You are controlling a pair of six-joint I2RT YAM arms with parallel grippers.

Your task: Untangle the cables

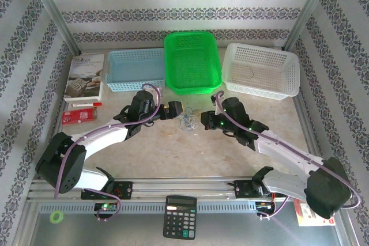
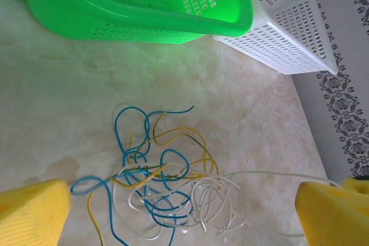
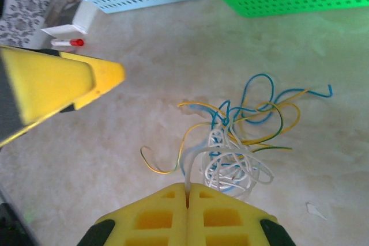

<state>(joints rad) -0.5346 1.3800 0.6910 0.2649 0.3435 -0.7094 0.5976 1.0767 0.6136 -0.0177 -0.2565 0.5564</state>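
The robot's right gripper will release the white cable, which now rises from the heap, on the tangled heap (image 1: pixel 192 123) (image 3: pixel 232 162) in front of the green basket.
The cables (image 1: pixel 188 122) lie in a small tangle of blue, yellow and white loops on the table between my two grippers. In the left wrist view the tangle (image 2: pixel 167 177) lies on the table between the wide-apart yellow fingers of my left gripper (image 2: pixel 184 217), which is open and touches nothing. One white strand (image 2: pixel 277 176) runs off to the right. My right gripper (image 3: pixel 187 187) is shut on a white cable (image 3: pixel 193 162) that rises from the heap (image 3: pixel 242 142). From above, the left gripper (image 1: pixel 173 109) and right gripper (image 1: pixel 206 118) flank the pile closely.
Behind the pile stand a blue basket (image 1: pixel 135 68), a green basket (image 1: pixel 192 61) and a white basket (image 1: pixel 262 70). A booklet (image 1: pixel 85 76) and a red packet (image 1: pixel 79 117) lie at the left. A calculator (image 1: pixel 180 216) sits at the near edge.
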